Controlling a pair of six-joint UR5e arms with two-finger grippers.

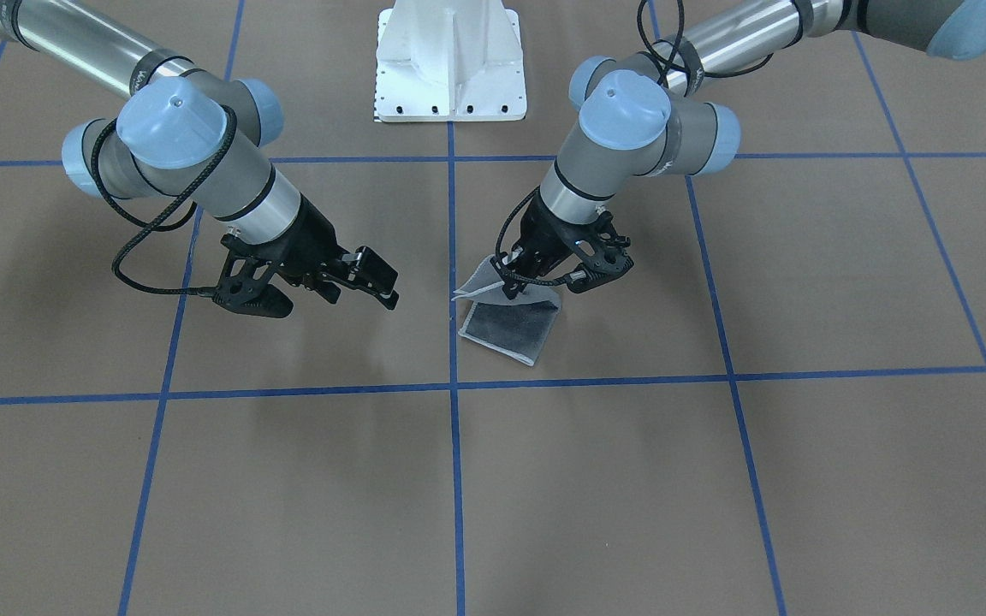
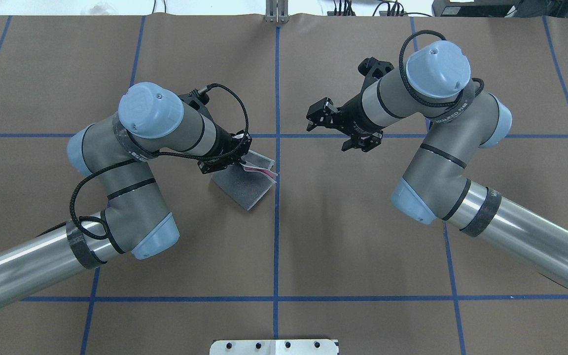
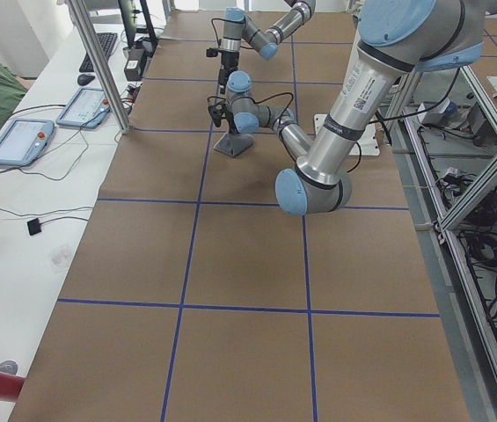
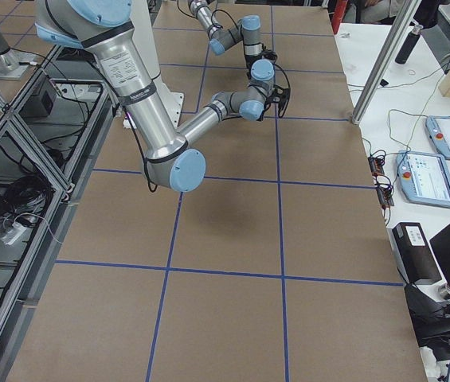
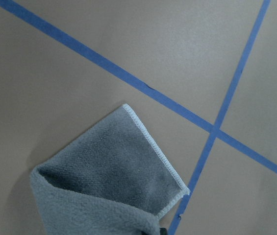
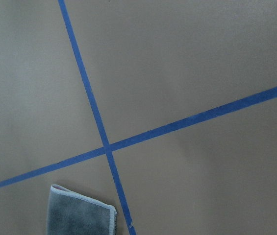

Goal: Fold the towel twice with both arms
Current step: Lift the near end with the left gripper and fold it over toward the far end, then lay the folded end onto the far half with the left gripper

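My left gripper should release the towel's raised edge, now lifted above the folded towel, on the dark grey side, just inside the towel's light trim point(image 1: 504, 340) point(image 5: 136, 156).
The towel point(image 1: 510, 325) lies folded on the brown table just beside the centre tape line, dark grey face up with light trim. One edge is lifted, and a strip of pink point(image 2: 260, 170) shows there. My left gripper point(image 1: 513, 287) is shut on that raised edge, tilted down over the towel point(image 2: 244, 190). The left wrist view shows the grey towel point(image 5: 113, 166) curling up toward the camera. My right gripper point(image 2: 314, 118) hovers open and empty across the centre line, clear of the cloth. The right wrist view catches only two towel corners point(image 6: 79, 215).
Blue tape lines point(image 1: 452, 385) divide the brown table into squares. The white pedestal base point(image 1: 450, 68) stands at the robot's edge. Beyond the far table edge, a white bench carries control tablets point(image 3: 19, 141) and cables, and an aluminium post point(image 3: 98, 61) rises there.
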